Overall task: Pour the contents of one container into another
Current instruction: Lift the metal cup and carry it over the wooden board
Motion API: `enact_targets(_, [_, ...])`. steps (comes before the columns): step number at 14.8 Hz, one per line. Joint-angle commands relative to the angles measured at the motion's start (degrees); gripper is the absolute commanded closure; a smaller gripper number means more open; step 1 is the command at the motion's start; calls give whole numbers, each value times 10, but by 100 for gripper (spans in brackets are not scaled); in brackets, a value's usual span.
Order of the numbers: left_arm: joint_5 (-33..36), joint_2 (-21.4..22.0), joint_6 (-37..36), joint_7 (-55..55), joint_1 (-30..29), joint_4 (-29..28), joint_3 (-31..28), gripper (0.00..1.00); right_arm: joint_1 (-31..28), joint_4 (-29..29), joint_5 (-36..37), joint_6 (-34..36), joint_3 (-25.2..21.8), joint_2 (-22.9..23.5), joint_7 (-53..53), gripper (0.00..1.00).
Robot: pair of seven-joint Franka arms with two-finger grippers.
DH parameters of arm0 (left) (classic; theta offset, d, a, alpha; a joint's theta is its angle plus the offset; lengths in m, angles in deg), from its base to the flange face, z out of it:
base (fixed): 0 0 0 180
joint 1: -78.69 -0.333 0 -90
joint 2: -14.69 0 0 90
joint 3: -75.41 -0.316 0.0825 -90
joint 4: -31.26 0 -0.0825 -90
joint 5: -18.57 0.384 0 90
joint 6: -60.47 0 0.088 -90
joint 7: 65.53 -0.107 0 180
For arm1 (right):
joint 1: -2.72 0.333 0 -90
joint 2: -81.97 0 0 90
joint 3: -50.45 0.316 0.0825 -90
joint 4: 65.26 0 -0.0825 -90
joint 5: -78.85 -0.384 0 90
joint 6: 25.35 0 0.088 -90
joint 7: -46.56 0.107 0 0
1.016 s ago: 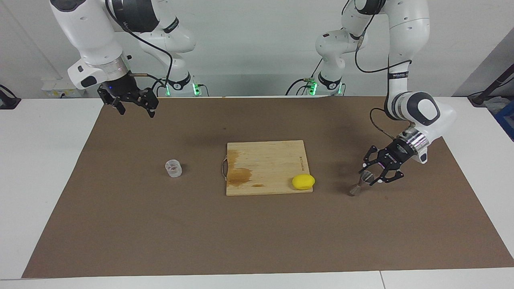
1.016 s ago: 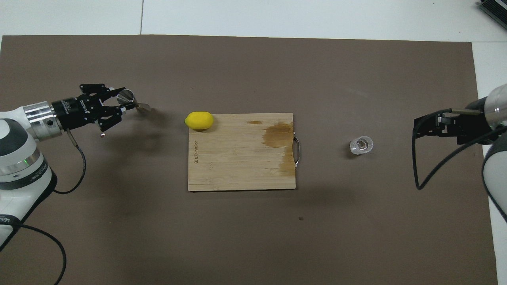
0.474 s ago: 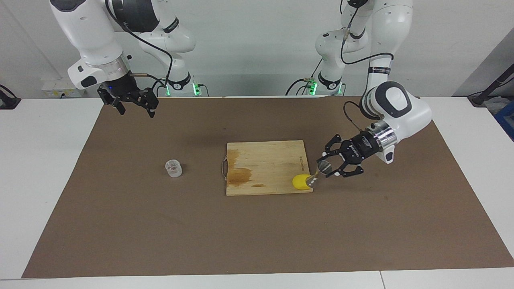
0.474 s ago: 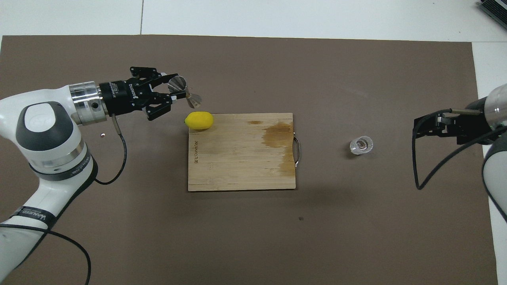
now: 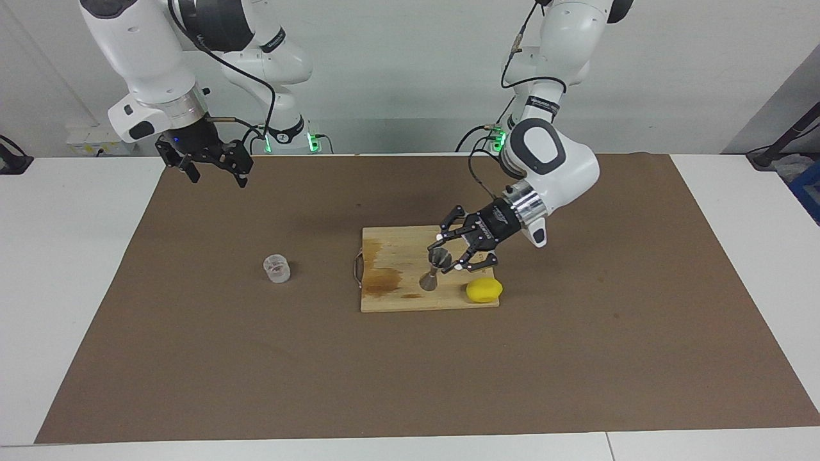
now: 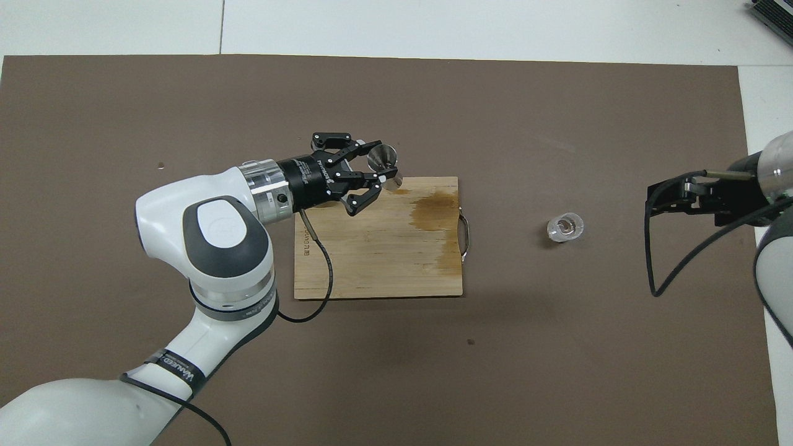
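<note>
The robot's left gripper will release the silvery hourglass jigger on the cutting board's brown stain (image 6: 437, 211) near the metal handle. The jigger is now tilted in the air over the board.
My left gripper (image 5: 448, 255) (image 6: 376, 166) is shut on the silvery hourglass jigger (image 5: 434, 269) (image 6: 385, 165), holding it tilted in the air over the wooden cutting board (image 5: 410, 246) (image 6: 372, 248). The small clear cup (image 5: 277, 268) (image 6: 564, 227) stands on the brown mat beside the board's handle, toward the right arm's end of the table. My right gripper (image 5: 216, 171) (image 6: 669, 195) waits open and empty above the mat, over a spot beside the cup, toward the right arm's end of the table.
A yellow lemon (image 5: 483, 290) lies on the board's corner, below my left gripper's wrist; my left arm hides it in the overhead view. The board carries a brown stain (image 6: 437, 210) near its metal handle (image 6: 466, 234). A brown mat (image 5: 576, 358) covers the table.
My left arm has swung the jigger up from above the mat at its own end of the table, past the lemon, to over the cutting board. The right arm and the cup have not moved.
</note>
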Motion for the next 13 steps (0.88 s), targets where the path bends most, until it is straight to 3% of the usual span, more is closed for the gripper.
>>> enact_targets(1, [-27,-11,77,2,54,-1,-9,100,-3,14,5,-4,3,-12,-16,0])
enact_targets(3, [-33,-20,120,2,85,-1,-9,100,-3,14,5,-5,2,-12,-16,0])
enact_targets(13, [-29,-62,144,-1,139,30,-11,100,-3,14,5,-16,2,-11,-3,1])
